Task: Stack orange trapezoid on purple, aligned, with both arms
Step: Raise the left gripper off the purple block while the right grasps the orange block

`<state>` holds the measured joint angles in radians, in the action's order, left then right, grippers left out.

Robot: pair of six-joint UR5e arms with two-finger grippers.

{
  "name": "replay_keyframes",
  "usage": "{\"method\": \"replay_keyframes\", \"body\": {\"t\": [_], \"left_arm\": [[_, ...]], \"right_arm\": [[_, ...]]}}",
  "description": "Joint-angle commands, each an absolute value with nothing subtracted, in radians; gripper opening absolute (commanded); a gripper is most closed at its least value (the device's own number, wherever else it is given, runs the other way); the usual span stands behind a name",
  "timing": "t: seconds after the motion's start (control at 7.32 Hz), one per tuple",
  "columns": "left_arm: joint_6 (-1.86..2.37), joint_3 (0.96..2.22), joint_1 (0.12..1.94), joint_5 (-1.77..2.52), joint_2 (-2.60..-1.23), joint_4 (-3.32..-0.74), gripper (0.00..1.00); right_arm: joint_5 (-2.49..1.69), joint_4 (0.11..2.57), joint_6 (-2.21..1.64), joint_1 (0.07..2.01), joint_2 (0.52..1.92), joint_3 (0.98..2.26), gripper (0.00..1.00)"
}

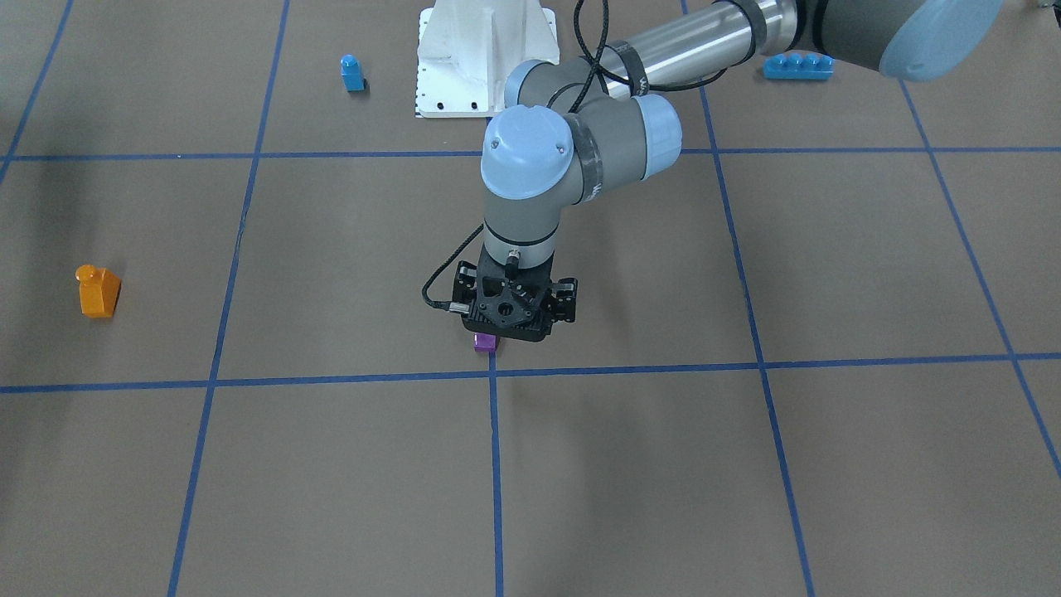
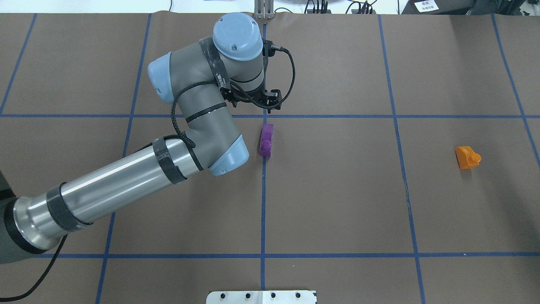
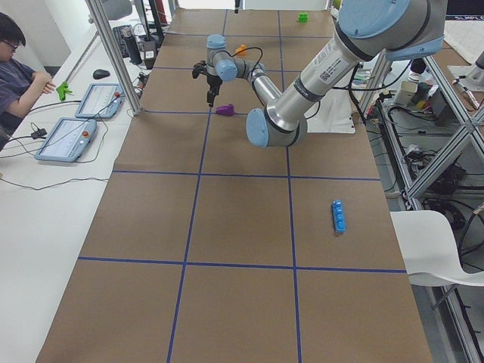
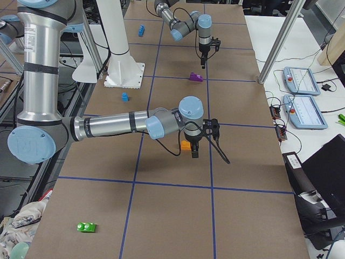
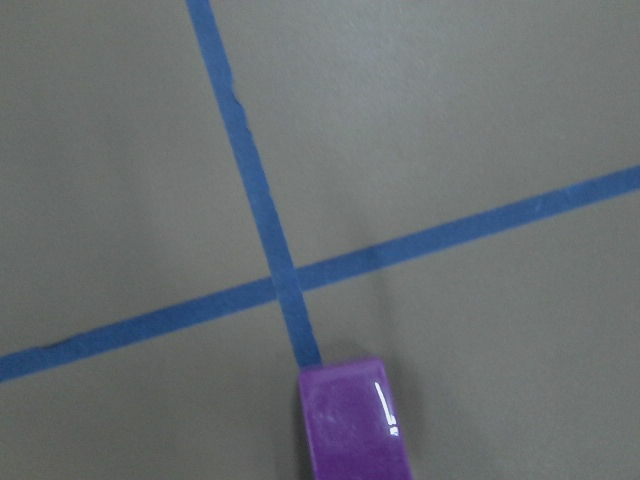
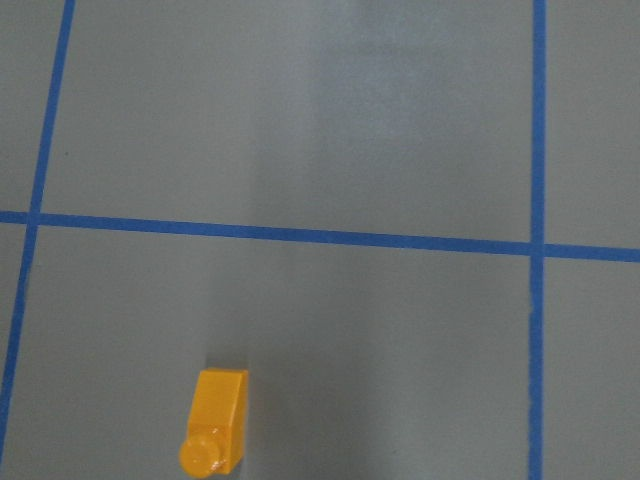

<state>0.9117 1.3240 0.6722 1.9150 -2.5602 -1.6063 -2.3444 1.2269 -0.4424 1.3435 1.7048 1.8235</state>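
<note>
My right gripper is to close on the stud end of the orange trapezoid [image 1: 96,277] [image 6: 211,446], across its sides, leaving the plain end sticking out.
The purple brick [image 2: 266,140] lies free on the table on the middle blue tape line, also in the front view [image 1: 486,342] and at the bottom edge of the left wrist view [image 5: 352,420]. My left gripper [image 2: 253,103] hangs just beyond it, pointing down [image 1: 512,319]. Its fingers are open. The orange trapezoid [image 2: 467,157] sits alone left of centre [image 1: 98,290] and low in the right wrist view [image 6: 215,425]. My right gripper [image 4: 195,154] shows only in the right side view and at the very top edge of the left side view, to the right of the orange trapezoid.
A small blue single-stud brick [image 1: 352,73] and a long blue four-stud brick [image 1: 797,66] lie near the robot's white base [image 1: 485,58]. A green brick [image 4: 86,227] lies at the table's right end. Blue tape lines grid the brown table.
</note>
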Motion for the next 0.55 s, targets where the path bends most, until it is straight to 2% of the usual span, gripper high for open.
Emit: {"method": "replay_keyframes", "body": {"t": [0.0,0.27,0.41], "left_arm": [[0.908,1.394,0.722,1.928,-2.554,-1.532,1.0],[0.83,1.471,0.732,1.927,-2.545,-1.42,1.0],[0.824,1.518,0.741,1.927,-2.518,-1.399,1.0]], "right_arm": [[-2.196,1.013,-0.706,1.116,1.755,1.824,1.0],[-2.052,0.973,-0.862,0.917,1.727,1.81,1.0],[-2.043,0.973,-0.865,0.898,1.706,1.778,1.0]]}}
